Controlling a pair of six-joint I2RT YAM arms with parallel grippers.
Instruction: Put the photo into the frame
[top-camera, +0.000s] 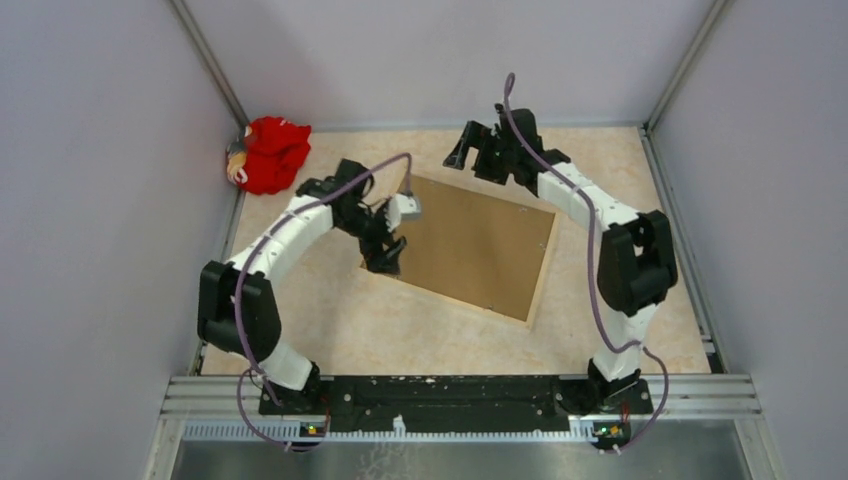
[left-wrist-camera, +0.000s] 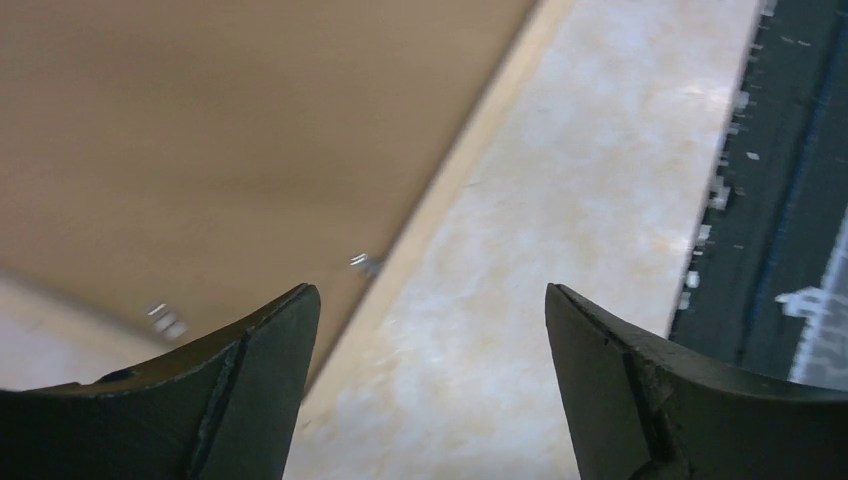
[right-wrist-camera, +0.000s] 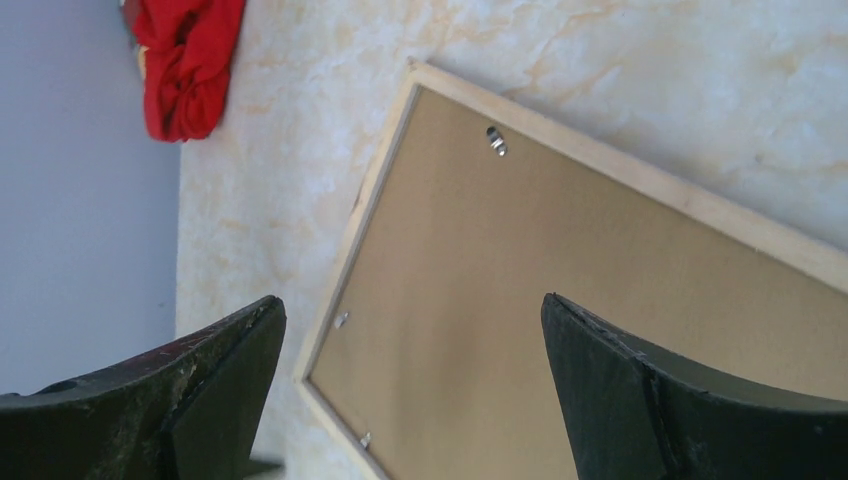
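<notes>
The frame is crooked and some of its metal tabs are still open, so I need to straighten it, then brace its short side (right-wrist-camera: 354, 228) with my left gripper before I close the tabs.
The frame (top-camera: 543, 270) lies back-up and skewed on the marbled table, only its pale wood rim (left-wrist-camera: 470, 150) (right-wrist-camera: 640, 180) showing. A plain brown backing board (top-camera: 470, 245) (left-wrist-camera: 200, 130) (right-wrist-camera: 560, 300) fills it, held under small metal tabs (right-wrist-camera: 496, 140). The photo is hidden. My left gripper (top-camera: 385, 255) (left-wrist-camera: 432, 290) hovers open over the frame's left edge, holding nothing. My right gripper (top-camera: 462, 150) (right-wrist-camera: 412, 300) hangs open above the frame's far left corner, also holding nothing.
A red cloth bundle (top-camera: 270, 152) (right-wrist-camera: 185, 60) lies in the far left corner against the grey wall. Grey walls close in the table on three sides. The black base rail (top-camera: 450, 390) (left-wrist-camera: 790, 180) runs along the near edge.
</notes>
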